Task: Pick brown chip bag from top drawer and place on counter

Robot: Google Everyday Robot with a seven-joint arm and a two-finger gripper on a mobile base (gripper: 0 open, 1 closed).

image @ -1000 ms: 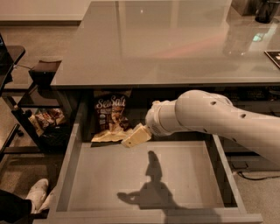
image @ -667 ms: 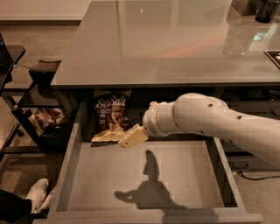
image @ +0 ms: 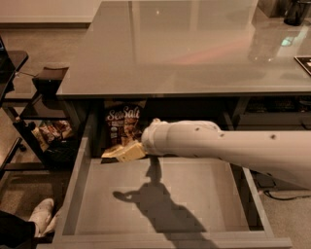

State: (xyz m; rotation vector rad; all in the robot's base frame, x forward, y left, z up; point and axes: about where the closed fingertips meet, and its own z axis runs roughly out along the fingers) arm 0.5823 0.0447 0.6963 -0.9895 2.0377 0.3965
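Note:
I need to next close my gripper on the lower end [image: 115, 143] of the brown chip bag, close to the bottom of the drawer.
The brown chip bag [image: 122, 124], dark with white "Sea Salt" lettering, stands at the back left of the open top drawer [image: 194, 194], partly under the counter [image: 184, 48] edge. My gripper [image: 127, 152] reaches in from the right on a white arm and sits at the bag's lower cream end, touching or just in front of it. The arm hides the bag's lower right part. The arm's shadow falls on the drawer's grey bottom.
A small black side shelf [image: 48, 78] stands left of the drawer, with reddish-white snack packets [image: 48, 133] on its lower level. A white shoe [image: 41, 214] is on the floor at the lower left. Dark objects [image: 296, 9] stand at the counter's far right corner.
The arm and gripper have moved a little left, closer along the bag's lower end. The bag has not visibly moved.

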